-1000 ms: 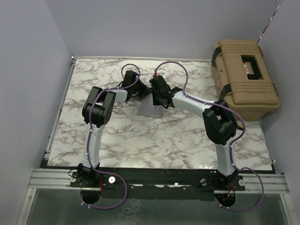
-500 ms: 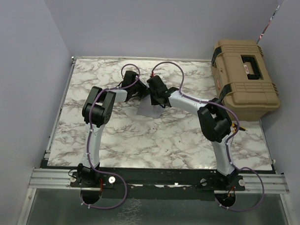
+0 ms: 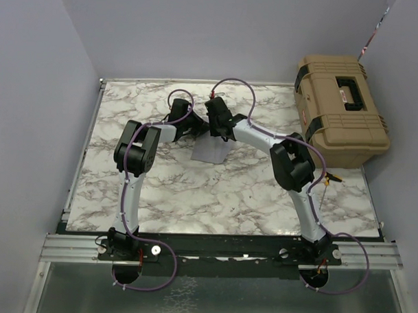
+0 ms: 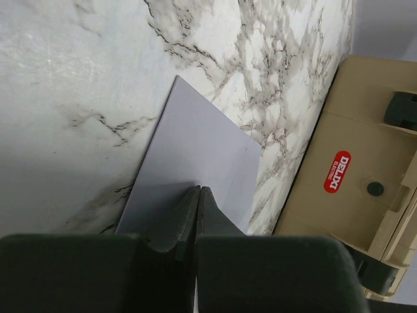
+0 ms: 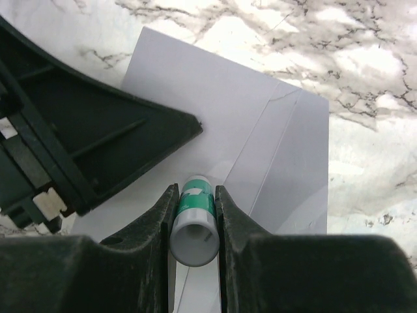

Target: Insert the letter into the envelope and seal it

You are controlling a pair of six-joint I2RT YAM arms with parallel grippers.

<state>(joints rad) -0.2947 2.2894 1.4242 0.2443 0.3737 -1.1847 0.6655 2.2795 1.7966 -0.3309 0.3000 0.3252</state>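
Note:
My right gripper needs to let go of the glue stick on the bare marble (image 3: 252, 150) between the envelope and the tan toolbox.
The grey-lavender envelope (image 3: 210, 154) lies flat on the marble table, with its fold lines showing in the right wrist view (image 5: 287, 150). My left gripper (image 3: 195, 129) is shut, and its tips (image 4: 199, 190) rest on the envelope (image 4: 195, 150). My right gripper (image 3: 221, 135) is shut on a white glue stick with a green label (image 5: 194, 215). The stick's far end points down at the envelope near a fold line. The left gripper's black body (image 5: 98, 137) is close beside it. The tan letter is not visible in any view.
A tan toolbox (image 3: 341, 109) stands at the table's back right and also shows in the left wrist view (image 4: 352, 176). Grey walls stand close on the left, back and right. The two grippers are almost touching over the envelope.
My right gripper has moved left and toward the back with the glue stick, along the envelope's top. The right elbow swung left. The left arm and the envelope have not moved.

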